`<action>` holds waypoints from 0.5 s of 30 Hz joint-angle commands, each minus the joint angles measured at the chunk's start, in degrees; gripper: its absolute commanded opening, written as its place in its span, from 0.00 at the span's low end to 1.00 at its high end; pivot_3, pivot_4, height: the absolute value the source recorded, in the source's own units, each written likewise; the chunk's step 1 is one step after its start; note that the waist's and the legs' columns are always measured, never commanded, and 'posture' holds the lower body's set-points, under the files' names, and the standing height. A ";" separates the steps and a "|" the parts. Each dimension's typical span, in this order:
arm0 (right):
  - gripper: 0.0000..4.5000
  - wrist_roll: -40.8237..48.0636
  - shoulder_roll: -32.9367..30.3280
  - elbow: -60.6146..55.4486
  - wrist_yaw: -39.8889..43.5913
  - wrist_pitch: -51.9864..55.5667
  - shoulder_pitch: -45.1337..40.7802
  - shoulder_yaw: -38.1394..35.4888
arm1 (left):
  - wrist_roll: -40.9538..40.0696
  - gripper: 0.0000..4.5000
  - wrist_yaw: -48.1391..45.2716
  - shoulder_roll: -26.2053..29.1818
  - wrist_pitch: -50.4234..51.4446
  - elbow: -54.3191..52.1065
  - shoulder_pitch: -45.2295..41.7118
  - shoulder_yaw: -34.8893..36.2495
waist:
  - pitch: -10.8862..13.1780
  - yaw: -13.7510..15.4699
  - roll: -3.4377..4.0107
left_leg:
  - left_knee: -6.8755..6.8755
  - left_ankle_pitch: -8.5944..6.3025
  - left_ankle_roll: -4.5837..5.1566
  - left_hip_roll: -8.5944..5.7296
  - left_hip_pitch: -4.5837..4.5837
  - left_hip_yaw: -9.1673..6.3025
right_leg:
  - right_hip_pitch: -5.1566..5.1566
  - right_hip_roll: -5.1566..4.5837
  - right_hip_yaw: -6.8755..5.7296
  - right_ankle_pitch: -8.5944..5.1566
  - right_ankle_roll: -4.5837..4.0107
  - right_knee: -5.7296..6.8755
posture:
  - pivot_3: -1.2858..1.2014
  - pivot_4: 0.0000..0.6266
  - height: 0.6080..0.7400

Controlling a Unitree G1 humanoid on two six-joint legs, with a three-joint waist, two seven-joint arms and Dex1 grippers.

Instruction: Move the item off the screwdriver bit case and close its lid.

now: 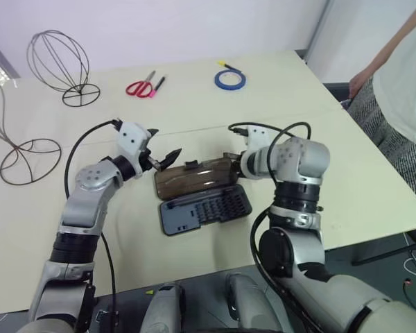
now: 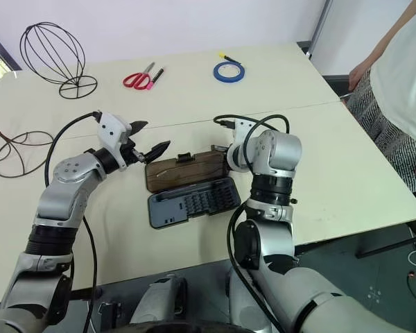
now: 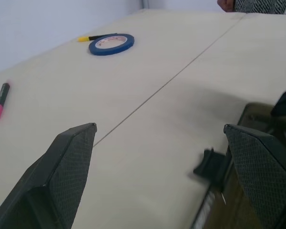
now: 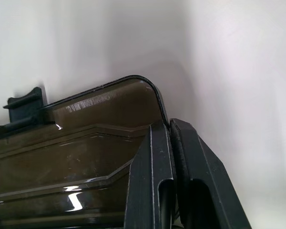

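Observation:
Next, the left gripper will close with nothing between its fingers and move down to the plain end [image 1: 178, 216] of the screwdriver bit case's tray, away from the bit rows.
The screwdriver bit case [image 1: 204, 209], a dark grey tray with rows of bits, lies mid-table. Its smoky brown lid [image 1: 194, 178] is swung open behind the tray and looks tilted up a little. A black latch tab [image 1: 191, 165] sits on the lid's far edge. My right gripper [image 1: 232, 165] is shut, and its fingertips [image 4: 169, 126] rest at the lid's [image 4: 86, 143] right corner. My left gripper [image 1: 163, 144] is open and hovers just left of the lid, apart from it. The item [image 1: 17, 149], a tall wire frame with a ring base, is at the far left, off the case.
A smaller round wire cage stand [image 1: 59, 62] stands at the back left. Red scissors [image 1: 142, 87], a pink marker [image 1: 158, 84] and a blue tape roll [image 1: 230, 79] lie along the far side. A person [image 1: 402, 83] stands by the table's right edge.

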 commanded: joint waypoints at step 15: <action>0.01 0.17 -1.01 -4.80 -1.54 0.39 0.26 2.51 | 0.07 1.00 1.01 -0.17 -0.25 -2.90 -0.02 0.57 | 0.00 -0.05 0.00 | 0.00 0.02 -0.04 -0.05 0.00 0.08 | 0.03 0.01 -0.05 0.00 0.00 -0.02 | 0.52 0.24 1.00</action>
